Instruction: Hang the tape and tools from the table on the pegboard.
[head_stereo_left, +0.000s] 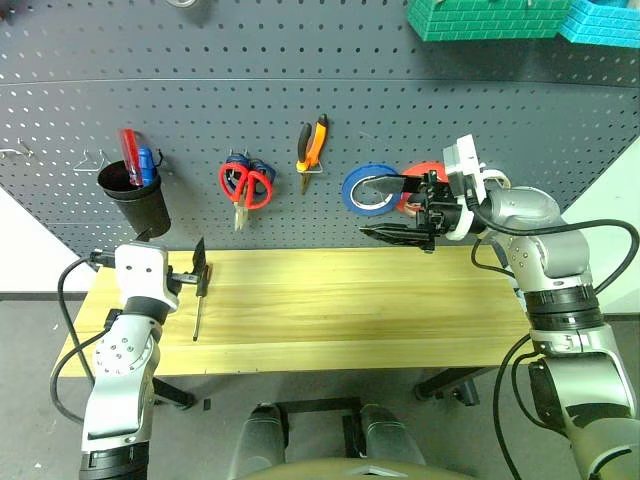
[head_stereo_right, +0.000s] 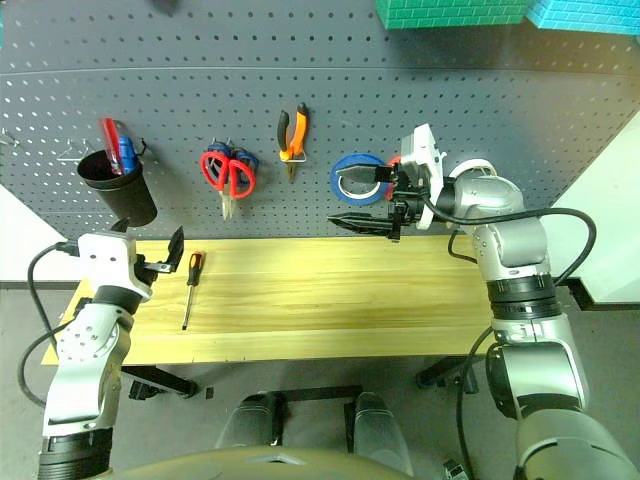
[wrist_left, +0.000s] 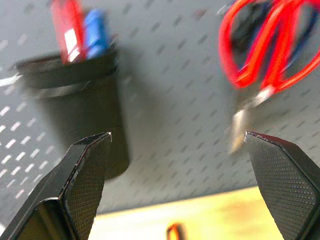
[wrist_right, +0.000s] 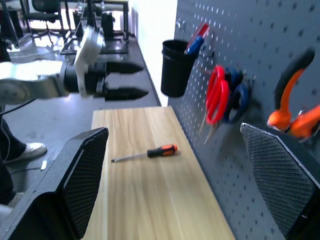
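The robot's left gripper will next move to the screwdriver and close on the black part of its handle (head_stereo_left: 203, 287) next to the metal rod.
The screwdriver (head_stereo_left: 198, 308), slim with an orange-and-black handle, lies on the table (head_stereo_left: 350, 310) near its left end. My left gripper (head_stereo_left: 201, 268) is open and well above the handle, pointing at the pegboard, holding nothing. On the pegboard (head_stereo_left: 400, 100) hang the red-handled scissors (head_stereo_left: 245, 185), the orange-and-black pliers (head_stereo_left: 312, 145) and the red tape (head_stereo_left: 420, 170). The tape sits to the right of a blue roll (head_stereo_left: 368, 190). My right gripper (head_stereo_left: 365, 205) is open and empty, pointing left in front of both rolls and partly hiding the red one.
A black cup (head_stereo_left: 135, 200) holding red and blue items hangs at the pegboard's left. Blue-handled scissors (wrist_right: 240, 95) hang behind the red ones. A green bin (head_stereo_left: 490, 18) and a blue bin (head_stereo_left: 605, 20) sit high on the board.
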